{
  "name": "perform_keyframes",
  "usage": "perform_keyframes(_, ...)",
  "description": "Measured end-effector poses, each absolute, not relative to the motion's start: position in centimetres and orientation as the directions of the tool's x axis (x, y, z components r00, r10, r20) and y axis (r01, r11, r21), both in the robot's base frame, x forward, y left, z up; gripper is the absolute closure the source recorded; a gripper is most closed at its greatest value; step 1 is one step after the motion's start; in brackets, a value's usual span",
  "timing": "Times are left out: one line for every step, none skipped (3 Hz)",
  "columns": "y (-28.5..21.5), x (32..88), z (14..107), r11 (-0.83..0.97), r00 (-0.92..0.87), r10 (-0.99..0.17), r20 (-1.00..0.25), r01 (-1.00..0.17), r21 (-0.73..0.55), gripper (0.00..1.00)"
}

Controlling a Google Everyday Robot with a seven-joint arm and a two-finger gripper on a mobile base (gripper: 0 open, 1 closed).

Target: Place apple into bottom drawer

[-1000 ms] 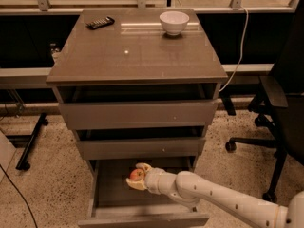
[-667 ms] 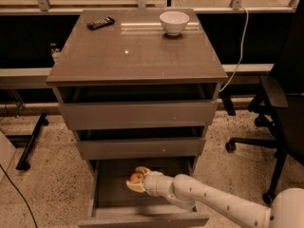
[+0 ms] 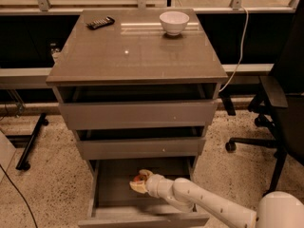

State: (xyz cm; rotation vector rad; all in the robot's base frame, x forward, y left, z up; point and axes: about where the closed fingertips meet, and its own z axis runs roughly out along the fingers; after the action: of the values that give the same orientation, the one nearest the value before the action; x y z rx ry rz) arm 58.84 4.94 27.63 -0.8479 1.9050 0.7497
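My gripper is going to release the apple, once it has been lowered further, near the middle of the open bottom drawer's inside [image 3: 139, 188].
The bottom drawer [image 3: 113, 186] of the grey-brown cabinet is pulled open, its front panel at the lower edge of the view. My gripper [image 3: 139, 181] reaches into it from the lower right on a white arm. It is shut on the apple [image 3: 139, 178], a small red-orange fruit showing between the pale fingers [image 3: 145, 174]. The apple sits low inside the drawer, near the middle of its floor. I cannot tell whether it touches the floor.
The two upper drawers [image 3: 137, 113] stand slightly open above my arm. A white bowl [image 3: 174, 22] and a dark remote [image 3: 100, 22] lie on the cabinet top. A black office chair [image 3: 280, 108] stands at the right, and a black stand leg [image 3: 29, 146] at the left.
My gripper with the apple has sunk slightly lower into the bottom drawer. My arm's rear part has come further into view at the lower right.
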Motion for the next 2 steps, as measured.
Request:
perform_keyframes(5.2,59.1,26.6,0.603,-0.38,-0.285,-0.88,-0.785,0.144,1.0)
perform_keyframes(5.7,60.0,24.1,0.623,-0.381,-0.304,-0.873,-0.773,0.121,1.0)
